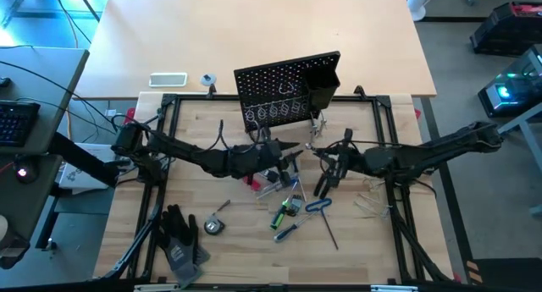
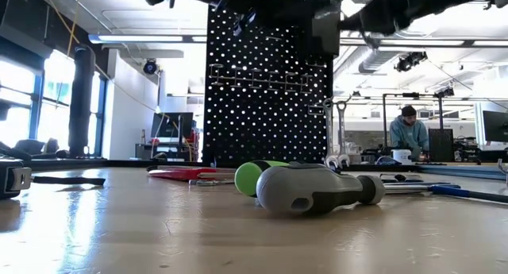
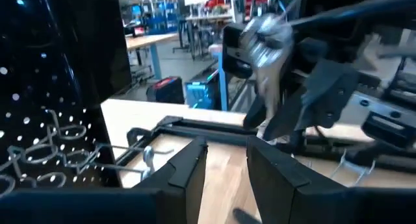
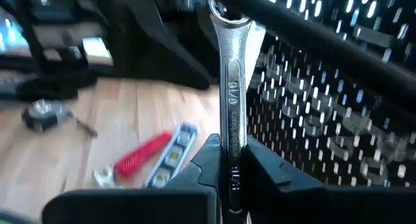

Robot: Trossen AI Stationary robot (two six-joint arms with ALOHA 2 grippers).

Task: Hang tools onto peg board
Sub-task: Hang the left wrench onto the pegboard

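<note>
The wrench stands across my right gripper's fingers, held toward the end away from its ring, so next my left gripper grabs the wrench's shank [image 3: 268,84] and holds it for my right gripper to take afresh.
The black peg board [image 1: 286,90] stands upright at the table's far middle, also seen in the low view [image 2: 266,91]. My right gripper [image 1: 317,150] hovers in front of it, shut on a silver wrench [image 4: 233,81]. My left gripper [image 1: 286,153] hangs just to its left, open, with nothing between its fingers [image 3: 188,169]. Several screwdrivers and a blue-handled hex key [image 1: 292,209] lie loose on the table nearer the front. A red-black flat tool [image 4: 153,158] lies below the grippers. Two silver wrenches [image 2: 333,135] stand upright at the board's right side. My right gripper pinches the wrench's flat shank [image 4: 232,136] between its two fingers, toward the end away from the ring. The fingers come about level from the table's right and lie across the upright wrench. Its ring end [image 4: 225,11] sticks out past the fingertips, lifted clear of the table.
Black work gloves [image 1: 179,239] and a tape measure [image 1: 213,226] lie at the front left. A white flat device [image 1: 168,79] sits on the far table, left of the board. A green-handled [image 2: 252,177] and a grey-black-handled screwdriver [image 2: 317,189] lie close to the low camera.
</note>
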